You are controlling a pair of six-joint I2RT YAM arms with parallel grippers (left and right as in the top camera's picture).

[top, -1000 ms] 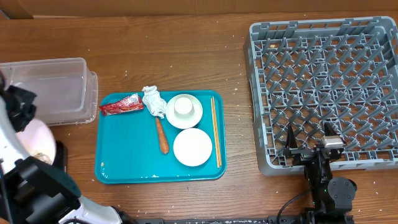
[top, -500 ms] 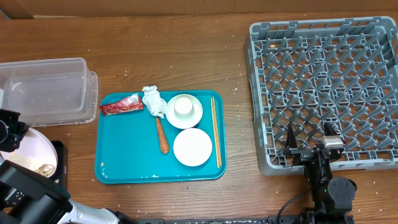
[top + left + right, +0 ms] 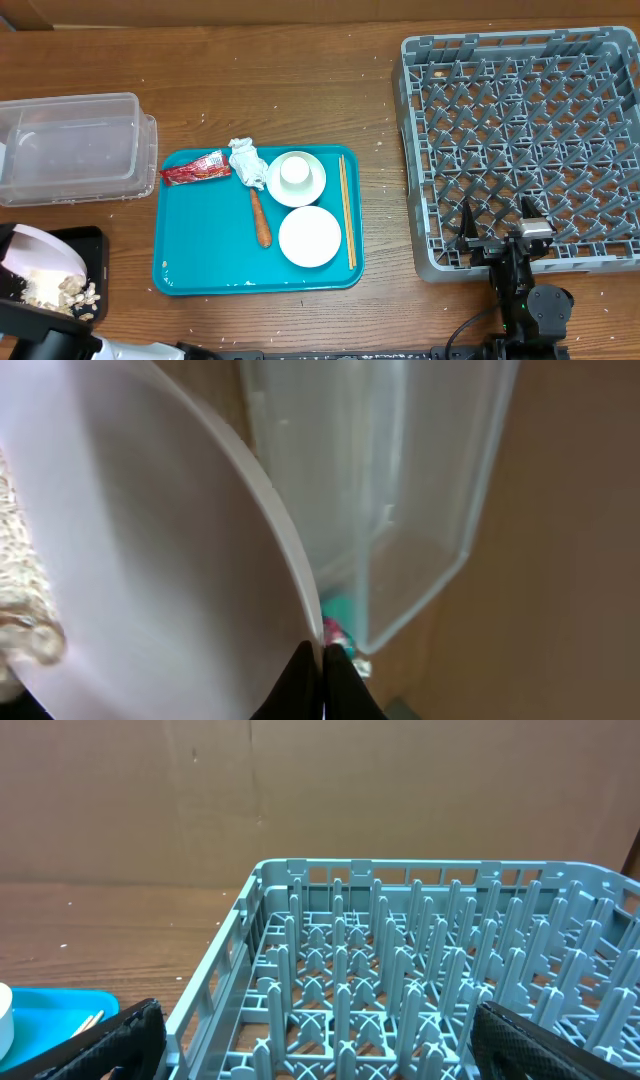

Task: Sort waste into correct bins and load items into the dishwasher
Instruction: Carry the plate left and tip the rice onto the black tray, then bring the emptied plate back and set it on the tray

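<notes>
The large pale pink plate will come to rest on the teal tray's empty area (image 3: 207,245) beside the orange stick, where I should release it from my left gripper.
My left gripper (image 3: 322,680) is shut on the rim of the large pale pink plate (image 3: 150,540). From overhead, this plate (image 3: 40,262) hangs tilted over the black tray (image 3: 92,242) at the lower left, with pale crumbs (image 3: 62,292) gathered at its low edge. The clear tub (image 3: 70,145) stands just behind. On the teal tray (image 3: 200,265) lie the red wrapper (image 3: 195,168), white tissue (image 3: 248,162), orange stick (image 3: 261,218), a cup (image 3: 296,172) on a small white plate, a second white plate (image 3: 310,237) and the chopsticks (image 3: 346,210). My right gripper (image 3: 320,1050) is open and holds nothing, facing the grey dish rack (image 3: 530,130).
The right arm (image 3: 525,290) sits at the table's front edge, just before the rack's near wall (image 3: 215,970). Small white specks dot the brown wood around the teal tray. A cardboard wall (image 3: 300,790) stands behind the table.
The left arm has drawn back toward the table's front edge, carrying the pink plate down over the black tray and tilting it. The crumbs have slid to its low edge. The right arm is still.
</notes>
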